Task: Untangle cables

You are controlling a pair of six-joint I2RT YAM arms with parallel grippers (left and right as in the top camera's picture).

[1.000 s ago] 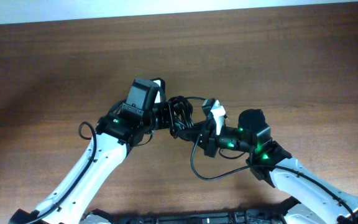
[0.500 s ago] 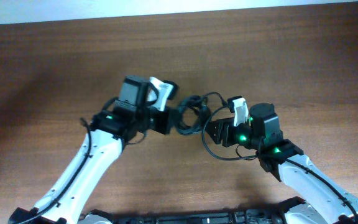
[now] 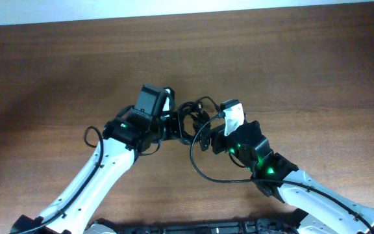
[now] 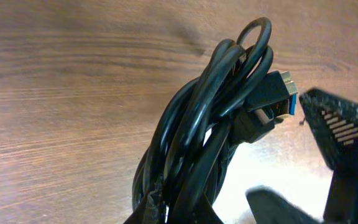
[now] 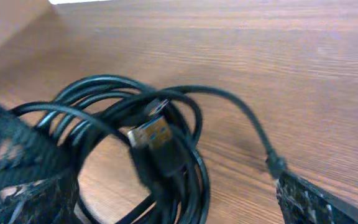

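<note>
My left gripper should release the cables, now held between the two arms, on the brown wooden table (image 3: 158, 132) under its black fingertips.
The cables (image 3: 190, 122) are a bundle of thin black cords between the two arms. My left gripper (image 3: 174, 127) is shut on the bundle's lower end (image 4: 185, 186), and the cords rise from its jaws. A black plug with a blue and silvery tip (image 4: 279, 93) sticks out near the bundle's top. My right gripper (image 3: 210, 135) stands open right beside the bundle. In the right wrist view its wide-spread fingers (image 5: 30, 186) flank the coil (image 5: 185, 168) and the plug (image 5: 157, 135), gripping nothing. One cord (image 3: 216, 179) loops down under the right arm.
Brown wooden table (image 3: 304, 71) stretches all around the arms. A pale strip (image 3: 187, 5) runs along the far edge. The right gripper's black finger (image 4: 340, 134) shows at the right of the left wrist view, close to the plug.
The right gripper went from shut to wide open, drew off to the right, then came back to the bundle. The left gripper swung up-left with the bundle and returned.
</note>
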